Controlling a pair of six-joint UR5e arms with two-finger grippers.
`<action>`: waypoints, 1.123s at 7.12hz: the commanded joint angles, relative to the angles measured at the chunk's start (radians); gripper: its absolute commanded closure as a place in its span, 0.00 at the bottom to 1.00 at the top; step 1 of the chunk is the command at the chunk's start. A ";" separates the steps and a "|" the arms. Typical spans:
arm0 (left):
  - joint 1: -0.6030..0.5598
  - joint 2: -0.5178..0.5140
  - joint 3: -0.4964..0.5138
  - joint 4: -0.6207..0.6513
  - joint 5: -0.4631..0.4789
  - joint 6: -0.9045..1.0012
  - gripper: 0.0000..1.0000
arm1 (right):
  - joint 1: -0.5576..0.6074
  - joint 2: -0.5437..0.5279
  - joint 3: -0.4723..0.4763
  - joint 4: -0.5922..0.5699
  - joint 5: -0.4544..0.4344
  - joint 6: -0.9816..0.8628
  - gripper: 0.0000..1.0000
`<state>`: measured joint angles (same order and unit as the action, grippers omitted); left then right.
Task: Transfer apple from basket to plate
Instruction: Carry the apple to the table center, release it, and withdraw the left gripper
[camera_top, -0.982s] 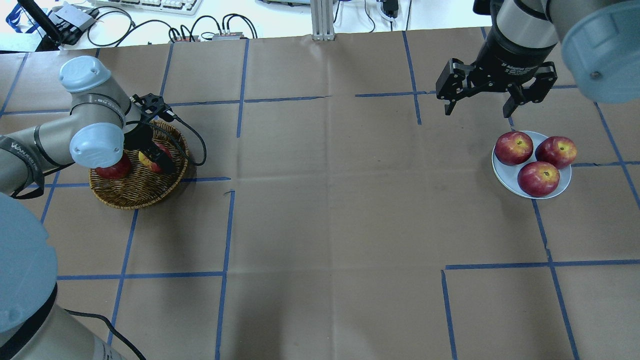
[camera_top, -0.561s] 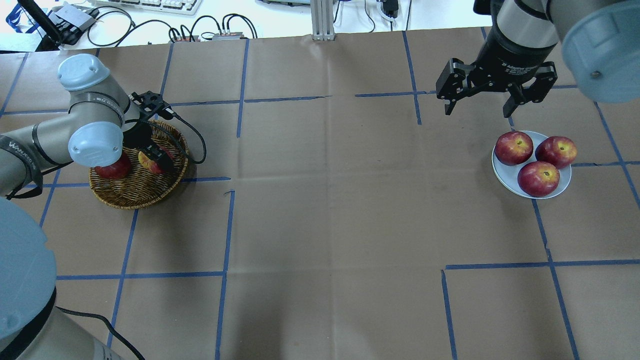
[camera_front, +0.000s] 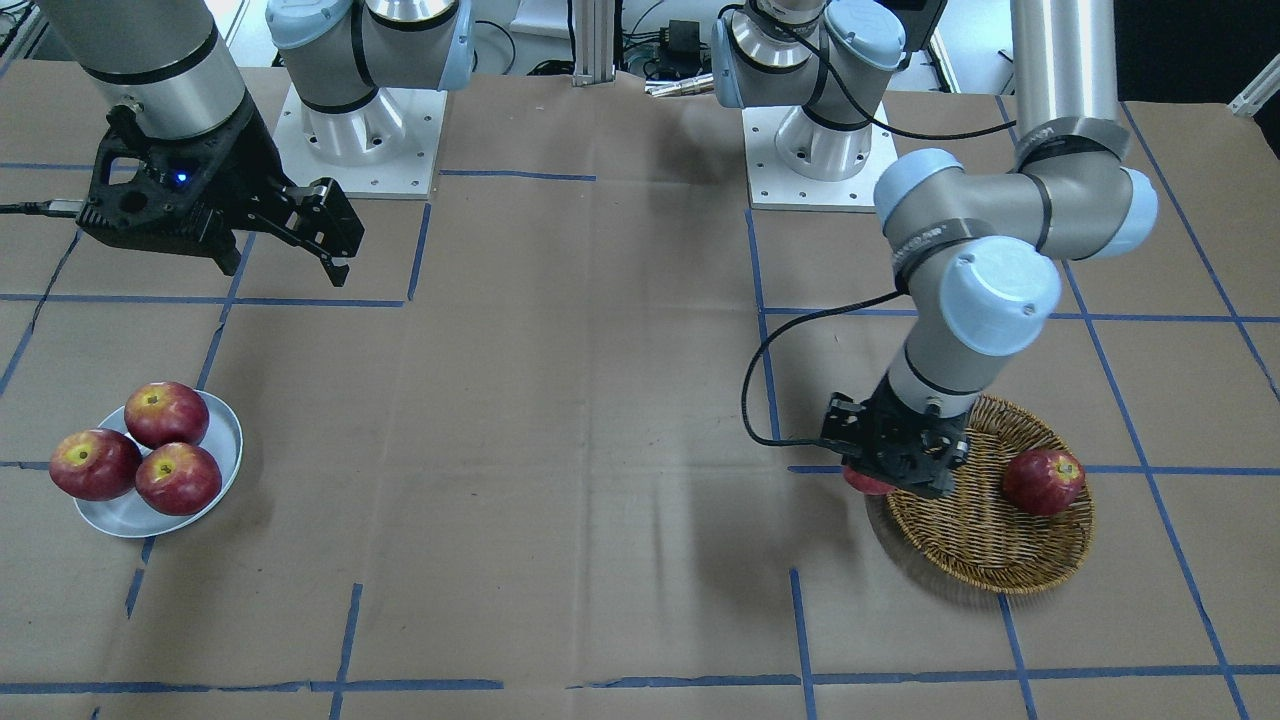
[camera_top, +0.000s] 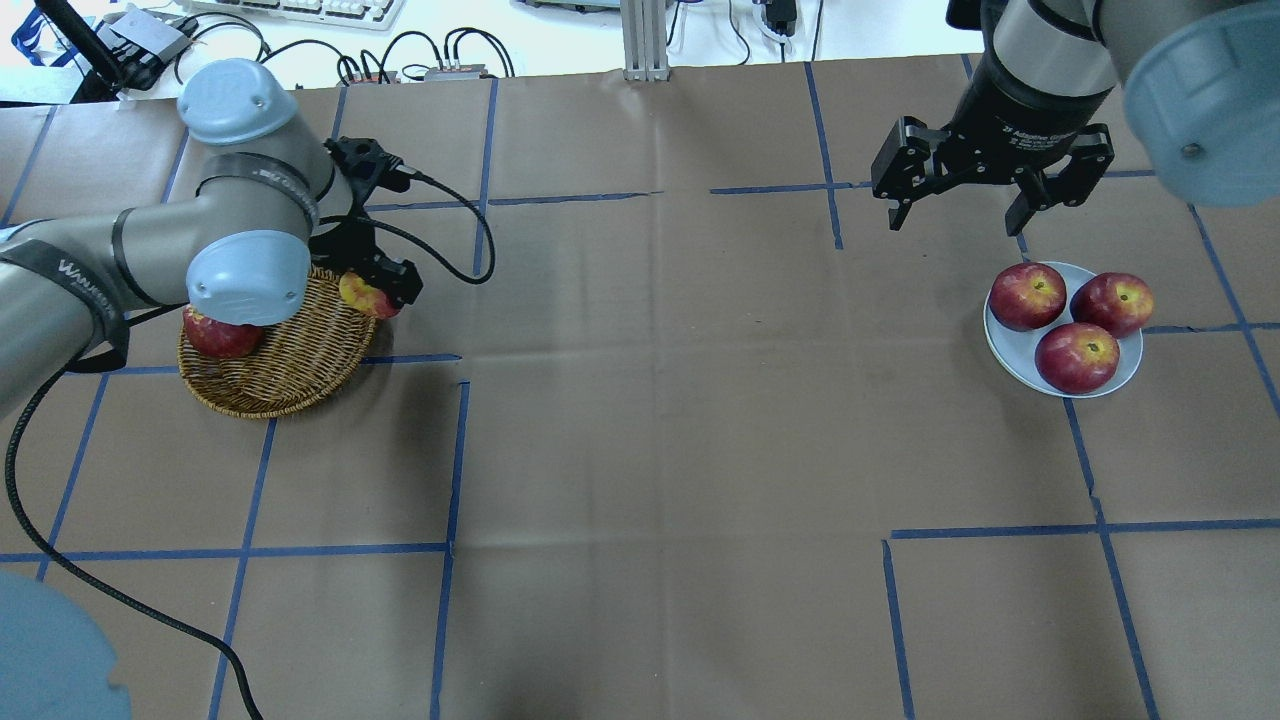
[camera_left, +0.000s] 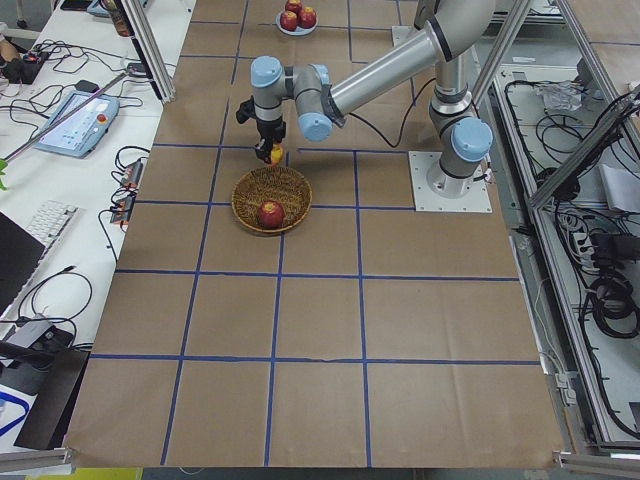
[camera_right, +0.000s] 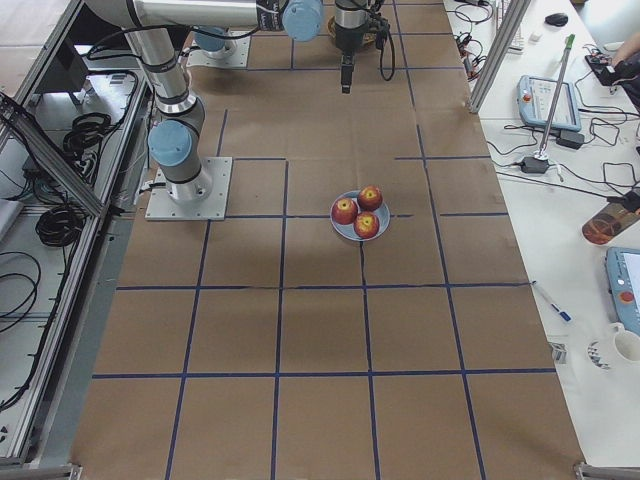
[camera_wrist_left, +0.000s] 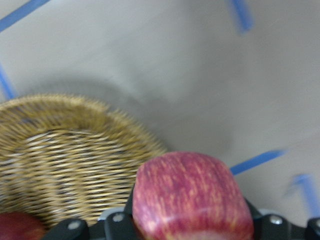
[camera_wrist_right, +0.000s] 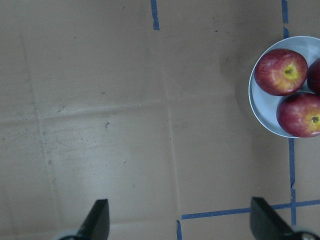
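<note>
Next, my left gripper lets go of the streaky apple on the bare brown paper midway (camera_front: 573, 474) between the plate and the basket.
My left gripper (camera_top: 378, 288) is shut on the pale pinkish-red streaky apple (camera_top: 364, 295) and holds it raised over the far right rim of the brown wicker basket (camera_top: 285, 385). The left wrist view shows the apple (camera_wrist_left: 192, 197) between the jaws, with the basket (camera_wrist_left: 65, 150) below and behind it. In the front view the apple (camera_front: 864, 483) peeks out under the gripper (camera_front: 895, 470). The pale blue-grey plate (camera_top: 1003, 352) lies far right. My right gripper (camera_top: 955, 215) hangs open and empty behind the plate (camera_wrist_right: 259, 110).
One darker red apple (camera_top: 220, 335) stays in the basket. Three dark red apples (camera_top: 1075, 355) fill the plate. The left arm's black cable (camera_top: 450, 215) loops over the table beside the basket. Blue tape lines cross the brown paper.
My left gripper has lifted the apple out of the basket's middle and carried it up and to the right, over the rim. The right arm has not moved.
</note>
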<state>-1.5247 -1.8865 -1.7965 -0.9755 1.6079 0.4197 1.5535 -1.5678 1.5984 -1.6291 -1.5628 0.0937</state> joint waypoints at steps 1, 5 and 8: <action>-0.206 -0.026 0.044 -0.015 -0.006 -0.377 0.67 | 0.000 0.000 0.000 0.000 0.001 0.003 0.00; -0.472 -0.289 0.271 0.003 0.007 -0.725 0.66 | -0.001 0.000 0.000 0.000 0.000 0.000 0.00; -0.483 -0.313 0.264 0.006 0.004 -0.717 0.62 | 0.000 0.000 0.000 0.000 -0.002 0.000 0.00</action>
<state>-2.0027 -2.1939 -1.5260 -0.9702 1.6135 -0.2998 1.5534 -1.5677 1.5984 -1.6291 -1.5643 0.0937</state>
